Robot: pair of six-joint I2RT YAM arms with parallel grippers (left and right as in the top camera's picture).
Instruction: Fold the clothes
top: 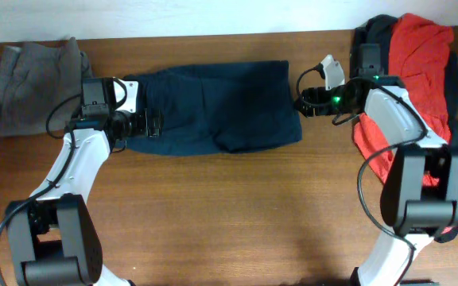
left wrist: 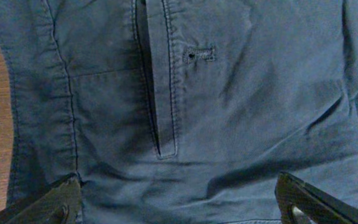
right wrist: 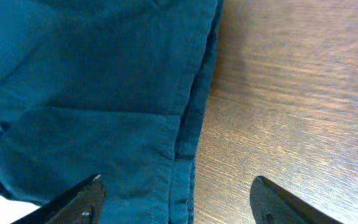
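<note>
Next, I close my left gripper on the shorts' waistband (top: 131, 132) (left wrist: 76, 160), next to the near end of the pocket with the buttonhole, to lift the dark navy shorts.
The dark navy shorts (top: 221, 111) lie flat across the middle of the table, folded into a rectangle. My left gripper (top: 151, 123) is at their left end, open. In its wrist view a back pocket of the shorts (left wrist: 191, 93) and its buttonhole are in the frame, with both fingertips (left wrist: 48, 202) spread wide over the cloth. My right gripper (top: 300, 102) is at the shorts' right edge. It stands open astride the hem (right wrist: 188, 143), one finger (right wrist: 73, 202) over the fabric and the other over bare wood.
Grey shorts (top: 38, 83) lie folded at the back left corner. A red T-shirt (top: 416, 71) is heaped over black garments (top: 376, 32) at the far right, under my right arm. The wooden table (top: 237, 214) stretches toward the front edge.
</note>
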